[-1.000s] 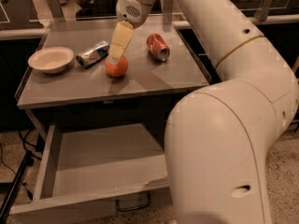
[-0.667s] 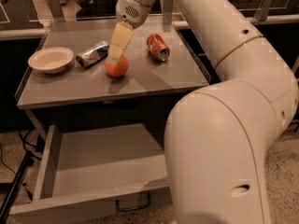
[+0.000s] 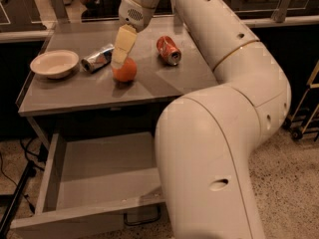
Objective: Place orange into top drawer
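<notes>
The orange needs to be lifted off the table top toward the drawer, so I need to close my gripper around the upper half of the orange (image 3: 124, 66).
The orange (image 3: 126, 72) rests on the grey table top (image 3: 164, 78), near its middle. My gripper (image 3: 119, 62) reaches down from the white arm (image 3: 219, 73) and sits right on the orange's upper left side, hiding part of it. The top drawer (image 3: 99, 158) is pulled wide open under the table top, and its inside shows nothing in it. Its front panel (image 3: 65, 224) faces the camera, with the dark loop handle (image 3: 143, 218) at the lower edge.
A white bowl (image 3: 54, 63) stands at the table's left. A silver can (image 3: 97, 58) lies on its side left of the orange. A red soda can (image 3: 168, 50) lies on its side to the right. My arm's large white body covers the right foreground and the drawer's right end.
</notes>
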`<state>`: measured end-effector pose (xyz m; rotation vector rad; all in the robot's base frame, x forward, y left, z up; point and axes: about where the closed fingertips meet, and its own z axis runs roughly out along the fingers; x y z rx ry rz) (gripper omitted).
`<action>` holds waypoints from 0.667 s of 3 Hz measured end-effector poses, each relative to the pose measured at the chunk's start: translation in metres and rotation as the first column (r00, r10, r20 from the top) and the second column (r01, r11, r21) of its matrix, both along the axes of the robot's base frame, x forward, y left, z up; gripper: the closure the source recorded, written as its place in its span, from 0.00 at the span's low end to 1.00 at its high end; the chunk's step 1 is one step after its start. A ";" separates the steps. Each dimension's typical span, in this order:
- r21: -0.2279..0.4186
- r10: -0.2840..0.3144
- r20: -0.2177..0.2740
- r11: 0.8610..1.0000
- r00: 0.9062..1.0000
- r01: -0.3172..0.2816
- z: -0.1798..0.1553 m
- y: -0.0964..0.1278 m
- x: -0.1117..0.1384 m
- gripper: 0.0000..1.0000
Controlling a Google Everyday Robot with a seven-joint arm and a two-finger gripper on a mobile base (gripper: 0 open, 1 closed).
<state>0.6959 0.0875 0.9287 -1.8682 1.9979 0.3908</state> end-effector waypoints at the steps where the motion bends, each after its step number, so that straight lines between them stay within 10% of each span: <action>1: 0.003 -0.001 -0.008 1.000 1.000 0.001 -0.005 0.003 0.005 0.00; 2: 0.018 -0.001 -0.025 1.000 1.000 0.002 -0.012 0.008 0.008 0.00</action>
